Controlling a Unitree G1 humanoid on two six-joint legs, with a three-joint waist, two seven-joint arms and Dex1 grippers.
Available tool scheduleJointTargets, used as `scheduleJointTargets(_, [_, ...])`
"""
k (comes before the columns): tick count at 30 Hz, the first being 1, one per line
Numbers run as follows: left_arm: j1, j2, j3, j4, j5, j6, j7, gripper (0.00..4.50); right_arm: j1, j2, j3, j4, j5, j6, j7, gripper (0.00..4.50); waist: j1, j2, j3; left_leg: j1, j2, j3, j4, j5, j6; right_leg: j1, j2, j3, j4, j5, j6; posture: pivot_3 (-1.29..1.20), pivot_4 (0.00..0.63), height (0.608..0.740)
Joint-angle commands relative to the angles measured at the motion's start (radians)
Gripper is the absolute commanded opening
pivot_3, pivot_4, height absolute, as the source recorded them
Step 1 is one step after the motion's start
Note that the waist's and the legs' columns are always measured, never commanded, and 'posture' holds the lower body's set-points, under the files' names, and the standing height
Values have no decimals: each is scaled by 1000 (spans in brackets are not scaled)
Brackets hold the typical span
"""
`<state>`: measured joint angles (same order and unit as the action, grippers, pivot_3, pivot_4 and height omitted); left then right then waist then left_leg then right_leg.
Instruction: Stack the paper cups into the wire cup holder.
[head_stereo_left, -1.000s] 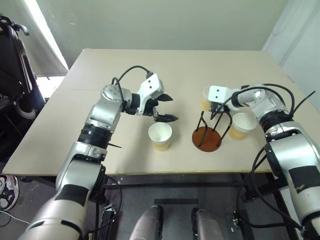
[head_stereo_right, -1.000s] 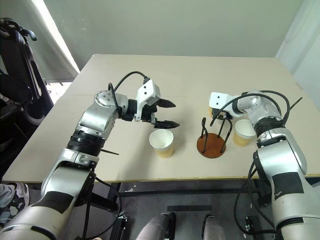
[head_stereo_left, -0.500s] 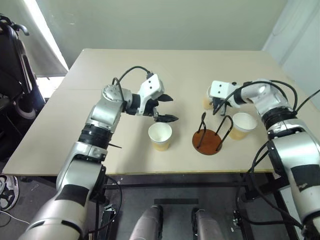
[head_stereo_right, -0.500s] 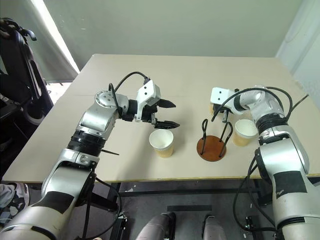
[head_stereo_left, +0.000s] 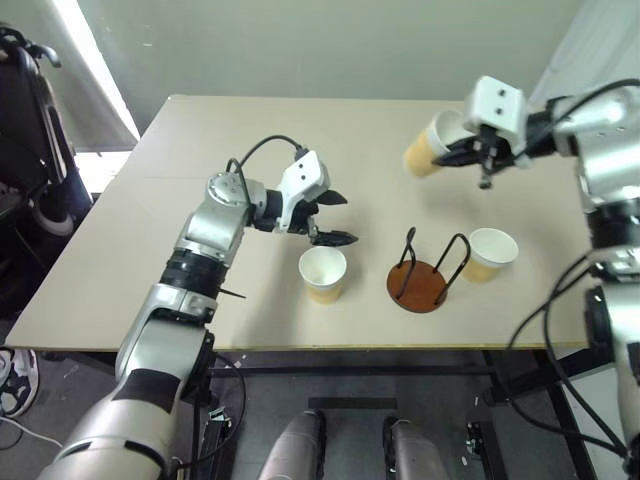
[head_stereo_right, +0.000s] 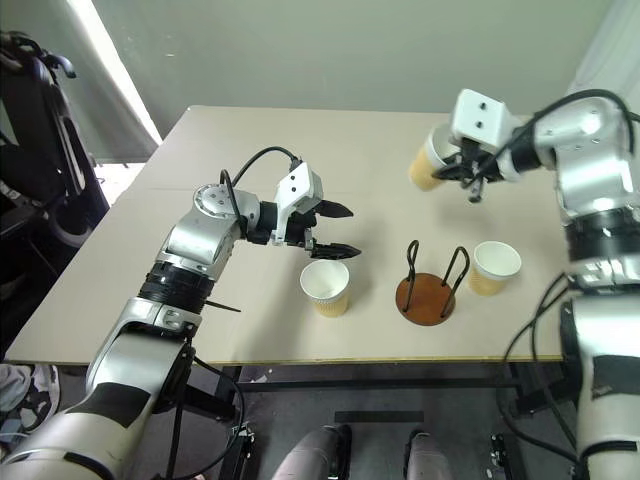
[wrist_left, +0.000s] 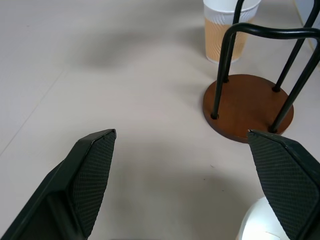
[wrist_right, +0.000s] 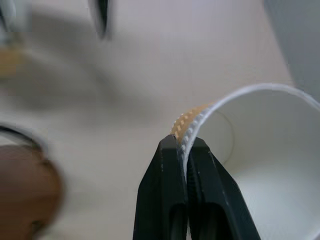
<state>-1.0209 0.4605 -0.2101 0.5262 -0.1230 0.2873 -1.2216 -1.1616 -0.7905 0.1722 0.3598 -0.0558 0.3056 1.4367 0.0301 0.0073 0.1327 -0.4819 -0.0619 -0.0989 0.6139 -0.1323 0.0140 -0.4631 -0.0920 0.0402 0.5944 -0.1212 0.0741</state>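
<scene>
The paper cup in my right gripper, now tilted above and behind the holder, will be released onto the brown disc (head_stereo_left: 418, 285) (wrist_right: 24, 194) that sits between the black wire loops of the holder.
My right gripper (head_stereo_left: 468, 150) is shut on the rim of a paper cup (head_stereo_left: 428, 150), holding it tilted in the air above and behind the wire cup holder (head_stereo_left: 418, 283); the pinched rim (wrist_right: 187, 137) shows in the right wrist view. The holder, a brown disc with black wire loops, stands on the table with nothing in it. A second paper cup (head_stereo_left: 322, 274) stands upright left of the holder, a third (head_stereo_left: 489, 254) right of it. My left gripper (head_stereo_left: 338, 219) hangs open just above and behind the second cup, its fingers (wrist_left: 90, 175) spread wide.
The beige table (head_stereo_left: 300, 130) reaches far back behind the cups. A dark chair (head_stereo_left: 25, 120) stands off the table's left side. A wall and curtain close the back.
My right gripper has closed on the rim of the cup behind the holder and lifted it up and back off the table. The left arm has held still.
</scene>
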Motion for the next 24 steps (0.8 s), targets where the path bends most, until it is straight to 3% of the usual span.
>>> scheduleJointTargets(1, [-26,-1,17,1,-4,-22,-6,4500,43,-98,-65,-302,117,226,70,34,-1,0,0,-1,0,0,0,0,0,-1,0,-3,0,0,0,0,150,740])
scheduleJointTargets(6, [-36,-14,19,20,-13,-31,-18,4500,116,-210,-77,-499,208,374,95,34,-2,0,0,0,2,-1,0,2,-2,-1,1,-7,3,-1,1,0,150,740])
scheduleJointTargets(12, [-50,-24,27,18,-43,-23,-75,4500,150,-268,-72,-617,298,470,91,34,-3,0,0,5,2,-1,0,7,-3,0,1,-1,14,-2,3,0,150,740])
scheduleJointTargets(15, [-52,-11,29,-2,-63,-8,-123,4500,167,-282,-64,-651,330,492,86,34,-4,0,0,10,2,-1,-2,7,-3,2,1,1,15,-8,12,0,150,740])
scheduleJointTargets(24, [-82,90,57,-97,-147,88,-269,4500,186,-289,-9,-639,332,448,76,34,-7,0,0,10,3,-1,-2,7,-3,2,2,1,15,-8,13,0,150,740])
